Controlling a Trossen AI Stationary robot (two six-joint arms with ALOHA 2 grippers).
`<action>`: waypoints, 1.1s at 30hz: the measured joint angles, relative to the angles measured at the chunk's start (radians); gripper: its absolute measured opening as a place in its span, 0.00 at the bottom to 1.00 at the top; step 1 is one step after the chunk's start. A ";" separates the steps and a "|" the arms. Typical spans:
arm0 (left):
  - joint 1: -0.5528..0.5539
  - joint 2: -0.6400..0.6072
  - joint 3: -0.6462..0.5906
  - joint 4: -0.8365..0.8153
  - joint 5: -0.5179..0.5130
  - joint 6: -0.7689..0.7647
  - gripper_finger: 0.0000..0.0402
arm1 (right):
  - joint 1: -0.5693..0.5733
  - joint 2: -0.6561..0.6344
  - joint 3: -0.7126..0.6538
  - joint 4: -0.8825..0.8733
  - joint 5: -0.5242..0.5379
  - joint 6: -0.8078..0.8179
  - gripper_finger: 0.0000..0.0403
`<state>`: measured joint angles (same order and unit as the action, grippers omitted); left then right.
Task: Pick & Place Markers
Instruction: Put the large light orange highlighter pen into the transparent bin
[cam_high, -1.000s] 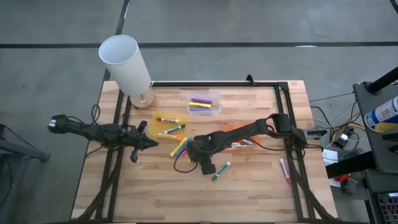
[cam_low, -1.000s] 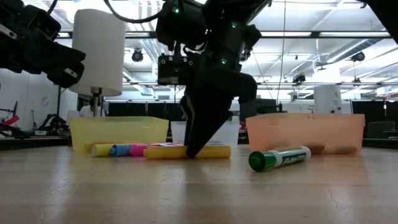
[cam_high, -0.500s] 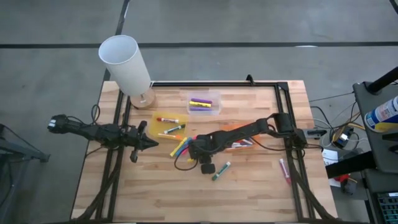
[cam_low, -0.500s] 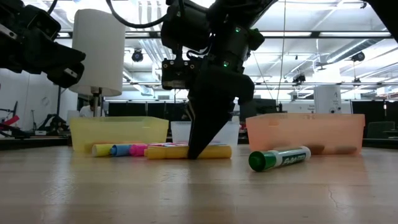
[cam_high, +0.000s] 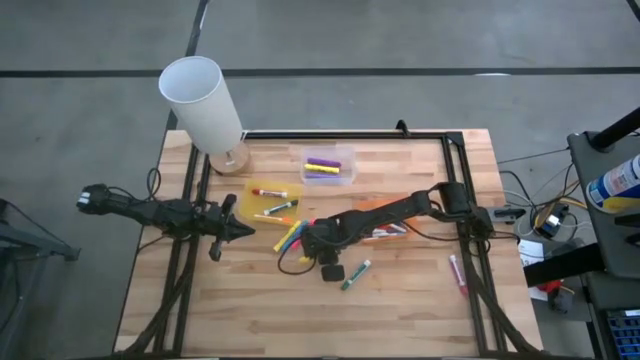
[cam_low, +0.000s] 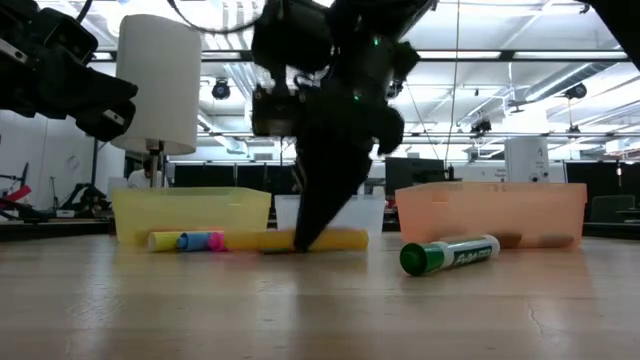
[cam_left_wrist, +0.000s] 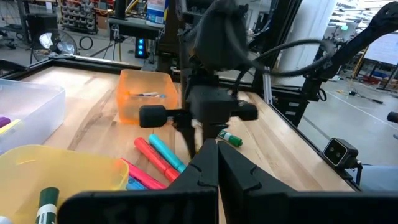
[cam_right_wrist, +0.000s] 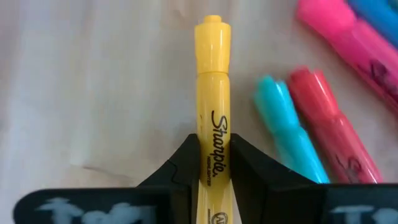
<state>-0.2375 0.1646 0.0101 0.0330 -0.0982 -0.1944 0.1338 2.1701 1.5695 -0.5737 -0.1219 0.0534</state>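
Observation:
Next, I let go of the yellow marker with my right gripper in the clear tray (cam_high: 322, 172), between the yellow marker and the nearer purple marker.
A yellow marker (cam_right_wrist: 213, 93) is held just above the wooden table among a loose bunch of markers (cam_high: 290, 238), beside a teal one (cam_right_wrist: 289, 134), a red one (cam_right_wrist: 329, 124) and a pink one (cam_right_wrist: 348, 43). My right gripper (cam_high: 306, 240) reaches down at the table's middle and is shut on the yellow marker (cam_low: 335, 240). A green marker (cam_low: 450, 254) lies nearer the front, and a pink one (cam_high: 458, 273) lies by the right edge. My left gripper (cam_left_wrist: 217, 168) hovers shut over the table's left part, touching nothing. My right gripper pinches the yellow marker's barrel at its printed label (cam_right_wrist: 214, 146) between its two fingers (cam_right_wrist: 185, 163), one on each long side. The fingers come steeply from above, slanting in from the table's right. The marker is held level just off the table, cap end pointing away from the wrist.
A yellow tray (cam_high: 270, 203) and a clear tray (cam_high: 328, 166) hold markers; an orange tray (cam_low: 490, 212) sits under my right arm. A white lamp shade (cam_high: 203, 100) stands at the far left corner. A black frame (cam_high: 460, 190) runs along the table's edges.
My right gripper has stayed over the bunch of markers and rolled slightly about its own line. The yellow marker has just begun to rise off the table.

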 joint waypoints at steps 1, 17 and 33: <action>0.000 0.000 0.000 0.000 0.000 0.000 0.00 | 0.002 -0.002 0.008 -0.001 -0.002 0.000 0.15; 0.000 0.000 0.000 0.000 0.000 0.000 0.00 | -0.001 -0.023 0.145 -0.186 0.178 -0.007 0.15; 0.000 0.000 0.000 0.000 0.000 0.000 0.00 | -0.021 -0.043 0.175 -0.343 0.436 -0.044 0.15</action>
<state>-0.2376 0.1646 0.0101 0.0330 -0.0982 -0.1944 0.1132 2.1275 1.7447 -0.9168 0.3145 0.0096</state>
